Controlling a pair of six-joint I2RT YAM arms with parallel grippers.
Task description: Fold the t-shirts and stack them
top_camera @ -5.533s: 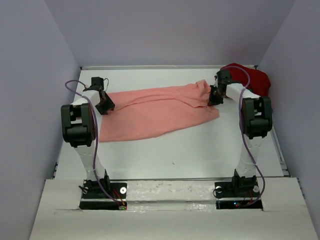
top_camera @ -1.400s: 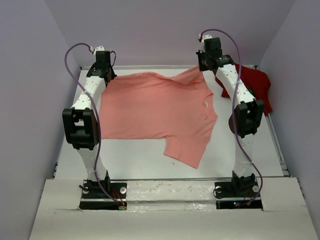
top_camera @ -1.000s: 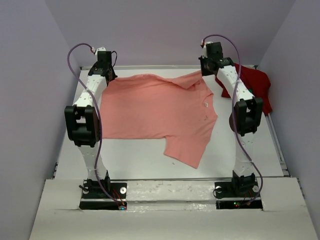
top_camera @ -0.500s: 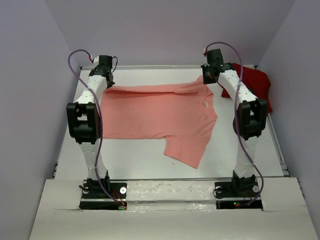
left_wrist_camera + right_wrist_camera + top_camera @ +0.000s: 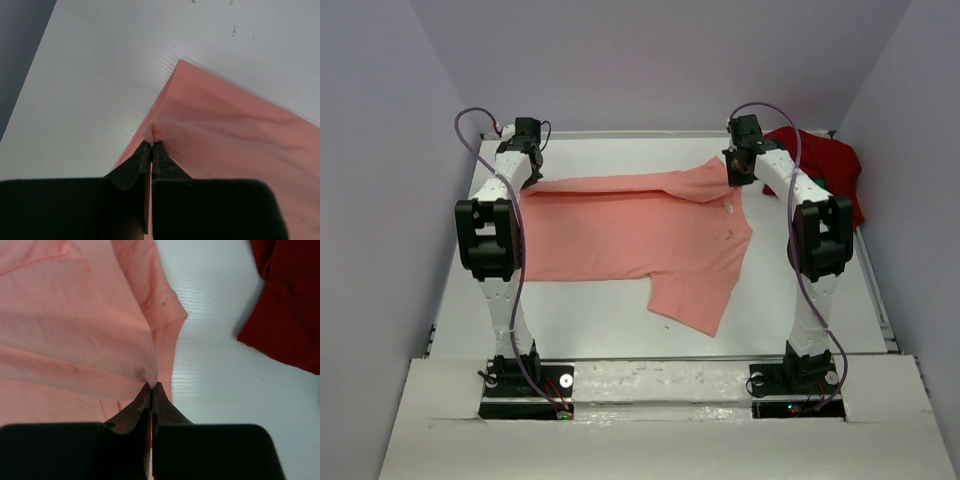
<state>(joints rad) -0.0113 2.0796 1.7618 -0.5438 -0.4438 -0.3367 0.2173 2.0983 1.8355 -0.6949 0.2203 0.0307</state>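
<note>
The robot's left gripper needs to release the salmon-pink t-shirt's far corner, now pinched in that gripper, on the shirt's own body (image 5: pixel 526 207), close by its side edge.
The salmon-pink t-shirt (image 5: pixel 630 230) lies spread on the white table, its far edge folding over toward me. My left gripper (image 5: pixel 523 178) is shut on its far left corner, seen pinched in the left wrist view (image 5: pixel 151 143). My right gripper (image 5: pixel 738 172) is shut on its far right part by the sleeve, seen pinched in the right wrist view (image 5: pixel 151 386). The dark red t-shirt (image 5: pixel 820 165) lies crumpled at the far right and also shows in the right wrist view (image 5: pixel 290 295). A bit of green cloth shows by the dark red t-shirt.
Grey walls close the table on the left, back and right. The table (image 5: pixel 600 310) is bare white in front of the pink shirt. One pink sleeve (image 5: pixel 695 300) points toward the near edge.
Both grippers have come down and toward me from high at the back, drawing the shirt's far edge over onto itself. The shirt, bunched 5.5 s ago, now lies spread.
</note>
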